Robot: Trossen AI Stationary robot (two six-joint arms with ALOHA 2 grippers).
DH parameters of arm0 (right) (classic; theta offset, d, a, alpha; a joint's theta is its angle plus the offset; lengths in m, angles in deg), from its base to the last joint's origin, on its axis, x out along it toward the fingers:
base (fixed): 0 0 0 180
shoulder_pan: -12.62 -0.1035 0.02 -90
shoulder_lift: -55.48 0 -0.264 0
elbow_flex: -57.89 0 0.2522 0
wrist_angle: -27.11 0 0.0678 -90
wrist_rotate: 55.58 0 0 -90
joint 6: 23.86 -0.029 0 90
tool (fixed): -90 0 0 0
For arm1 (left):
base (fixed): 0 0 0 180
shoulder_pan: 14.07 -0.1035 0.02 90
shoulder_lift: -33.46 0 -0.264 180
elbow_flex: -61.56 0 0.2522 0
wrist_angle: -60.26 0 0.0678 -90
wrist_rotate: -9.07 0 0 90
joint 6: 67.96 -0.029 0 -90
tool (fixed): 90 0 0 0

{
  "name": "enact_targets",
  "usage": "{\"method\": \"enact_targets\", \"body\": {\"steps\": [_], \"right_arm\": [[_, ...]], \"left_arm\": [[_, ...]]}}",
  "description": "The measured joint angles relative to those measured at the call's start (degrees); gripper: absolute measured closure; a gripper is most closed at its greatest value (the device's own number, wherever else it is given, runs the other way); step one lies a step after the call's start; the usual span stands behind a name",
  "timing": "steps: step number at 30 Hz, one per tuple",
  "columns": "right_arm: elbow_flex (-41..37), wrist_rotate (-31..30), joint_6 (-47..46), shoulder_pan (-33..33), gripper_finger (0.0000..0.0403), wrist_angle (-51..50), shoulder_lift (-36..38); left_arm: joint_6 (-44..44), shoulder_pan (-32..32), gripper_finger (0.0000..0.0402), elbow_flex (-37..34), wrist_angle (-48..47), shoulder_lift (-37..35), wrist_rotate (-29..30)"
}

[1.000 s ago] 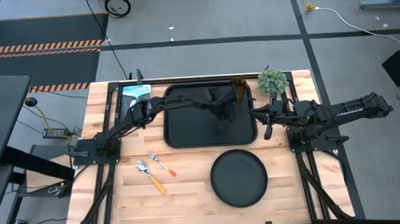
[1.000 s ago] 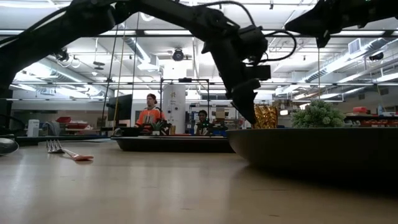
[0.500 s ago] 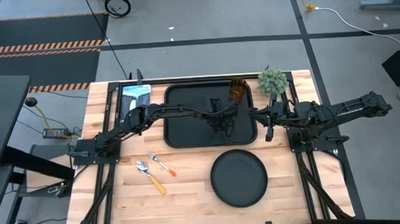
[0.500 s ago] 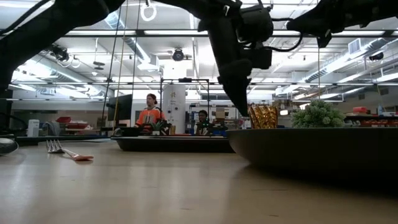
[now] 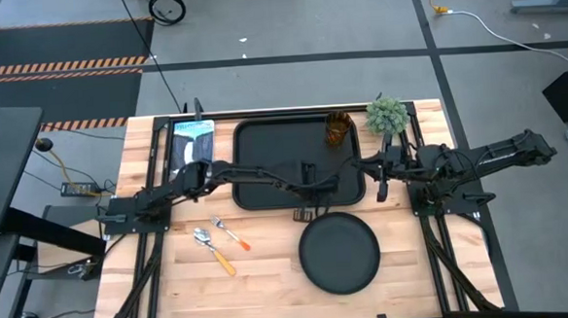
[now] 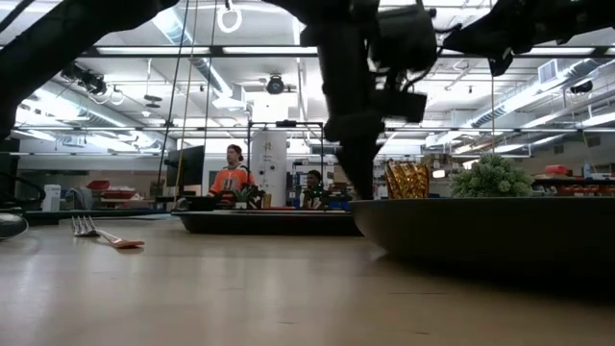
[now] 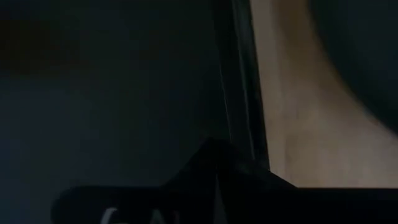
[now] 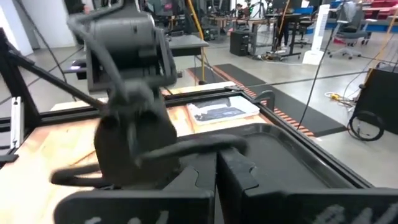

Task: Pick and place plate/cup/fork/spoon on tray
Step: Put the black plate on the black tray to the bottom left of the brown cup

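Note:
The tray's near rim has my left gripper by it, shut and empty, so next I back away, open it and grab the plate's rim (image 5: 302, 243) facing the fork.
The black tray (image 5: 265, 170) lies at the table's far middle. The amber cup (image 5: 338, 129) stands upright in its far right corner; it also shows in the low view (image 6: 407, 180). The round black plate (image 5: 340, 252) lies on the wood near the tray. The fork (image 5: 230, 234) and spoon (image 5: 214, 251) lie on the wood left of the plate. My left gripper (image 5: 306, 212) is shut and empty over the tray's near rim (image 7: 239, 93), just far of the plate (image 7: 360, 50). My right gripper (image 5: 380, 187) is shut and waits by the tray's right side.
A small green plant (image 5: 387, 115) stands at the far right, next to the cup. A blue and white book (image 5: 193, 135) lies at the far left. Bare wood lies around the fork and spoon. People stand in the room beyond the table (image 6: 233, 173).
My left gripper has drawn back from the cup in the tray's far right corner toward the table's near edge, across the tray to its near rim by the plate. The cup stays upright where it was.

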Motion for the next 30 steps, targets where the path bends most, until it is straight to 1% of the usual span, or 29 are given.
{"method": "enact_targets", "body": {"steps": [3, 5, 11, 15, 21, 27, 30], "right_arm": [[-0.10, -0.08, -0.02, -0.09, 0.0394, 0.22, -0.13], [0.12, -0.31, -0.29, -0.04, 0.0394, 2.08, -0.41], [-0.80, -0.12, -0.72, -0.07, 0.0394, 6.30, -2.99], [-0.80, -0.08, -2.16, -0.07, 0.0394, 6.98, -3.70], [-0.87, -0.01, -3.27, -0.09, 0.0394, 6.80, -3.71], [-0.87, -0.01, -3.21, -0.11, 0.0394, 6.84, -3.71], [-0.87, -0.01, -3.19, -0.11, 0.0394, 7.01, -3.93]], "left_arm": [[2.57, 1.07, 0.0384, -5.05, 1.39, -1.01, 0.61], [4.12, 2.13, 0.0384, -8.62, 3.03, -2.58, 1.44], [9.22, 4.82, 0.0384, -18.08, 9.47, -10.27, 1.54], [13.62, 6.36, 0.0384, -23.54, 12.51, -15.01, 1.66], [17.17, 8.61, 0.0384, -30.75, 17.63, -20.86, 4.20], [20.45, 10.00, 0.0384, -38.02, 25.19, -23.73, 3.83], [23.43, 9.91, 0.0383, -40.58, 27.20, -24.51, 1.24]]}}
